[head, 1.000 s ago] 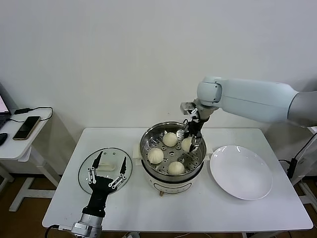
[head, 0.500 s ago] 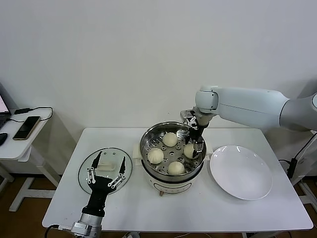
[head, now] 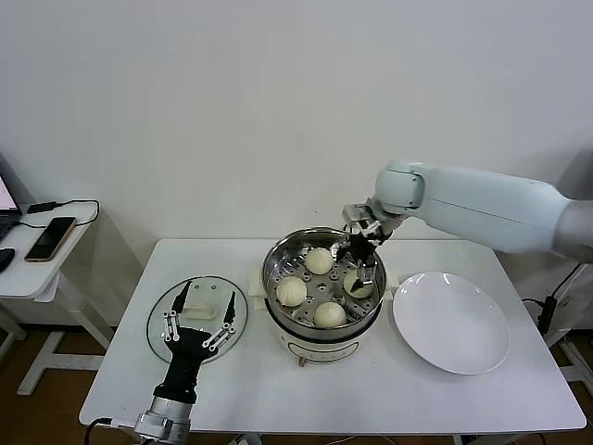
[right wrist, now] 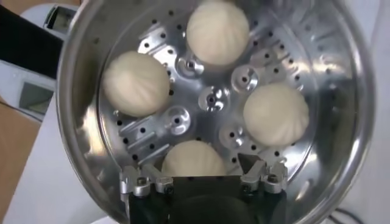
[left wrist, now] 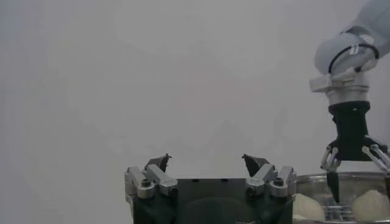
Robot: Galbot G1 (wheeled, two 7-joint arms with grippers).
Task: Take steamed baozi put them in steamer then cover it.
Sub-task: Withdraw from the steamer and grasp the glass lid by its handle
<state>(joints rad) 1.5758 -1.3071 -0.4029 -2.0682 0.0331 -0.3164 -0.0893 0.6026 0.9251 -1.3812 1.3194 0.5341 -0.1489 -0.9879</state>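
Observation:
Next, I close my left gripper on the raised bar of the white handle (head: 194, 310) to lift the glass cover onto the steamer.
The steel steamer (head: 274, 262) stands mid-table with four cream baozi on its perforated tray: far (head: 319, 260), left (head: 291, 291), near (head: 330, 314) and right (head: 359, 285). My right gripper (head: 360, 266) hangs open just over the right baozi. In the right wrist view that baozi (right wrist: 194, 159) lies between the spread fingers of my right gripper (right wrist: 200, 163). The glass cover (head: 163, 324) lies flat on the table to the left. My left gripper (head: 199, 320) is open above it, fingers either side of the white handle (head: 200, 310). In the left wrist view my left gripper (left wrist: 207, 160) is empty.
An empty white plate (head: 451, 321) lies right of the steamer. A side table with a phone (head: 49, 238) stands at the far left. The wall is close behind the steamer. Bare tabletop (head: 371, 389) runs along the front edge.
My right gripper has lowered the fourth baozi onto the right side of the tray and opened its fingers. The left arm has not moved.

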